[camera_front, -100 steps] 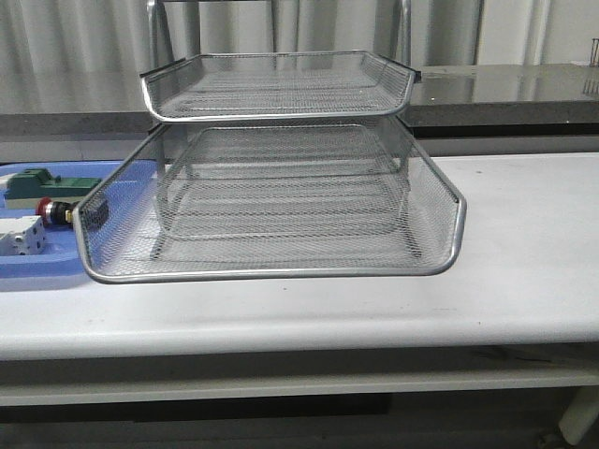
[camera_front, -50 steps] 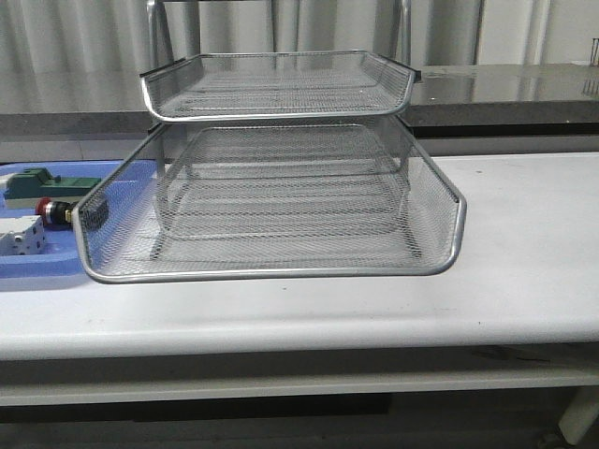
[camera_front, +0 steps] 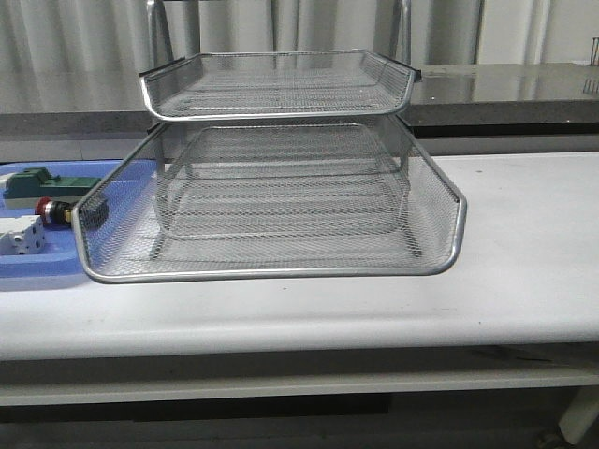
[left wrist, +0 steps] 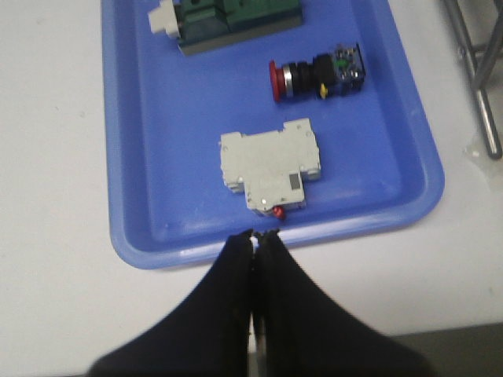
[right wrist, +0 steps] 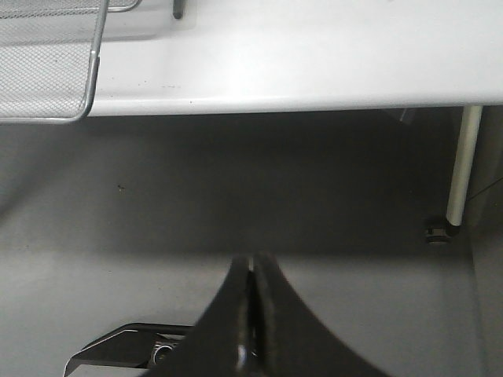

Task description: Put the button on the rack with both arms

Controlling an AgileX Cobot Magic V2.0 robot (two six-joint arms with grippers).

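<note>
Next, my left gripper goes next to the button's black body (camera_front: 74,212) (left wrist: 323,72), beside its dark rear block with the metal screws. It should close there and leave the red head free.
The button (left wrist: 317,71), with red head, black body and dark rear block with metal screws, lies on its side in the blue tray (left wrist: 393,149); it also shows in the front view (camera_front: 54,210) at the far left. The rack (camera_front: 271,168) stands mid-table with its middle tray pulled forward. My left gripper (left wrist: 256,234) is shut and empty, over the table just off the blue tray's near rim. My right gripper (right wrist: 251,258) is shut and empty, out past the table's front edge, over the floor. Neither arm shows in the front view.
A white boxy block (left wrist: 270,167) and a green block (left wrist: 232,20) lie in the blue tray beside the button. A rack leg (left wrist: 479,86) stands next to the tray. A table leg (right wrist: 458,169) and a corner of the rack's tray (right wrist: 47,63) show in the right wrist view.
In the front view the white block at the far left stays where it was. The rack and button stay put.
</note>
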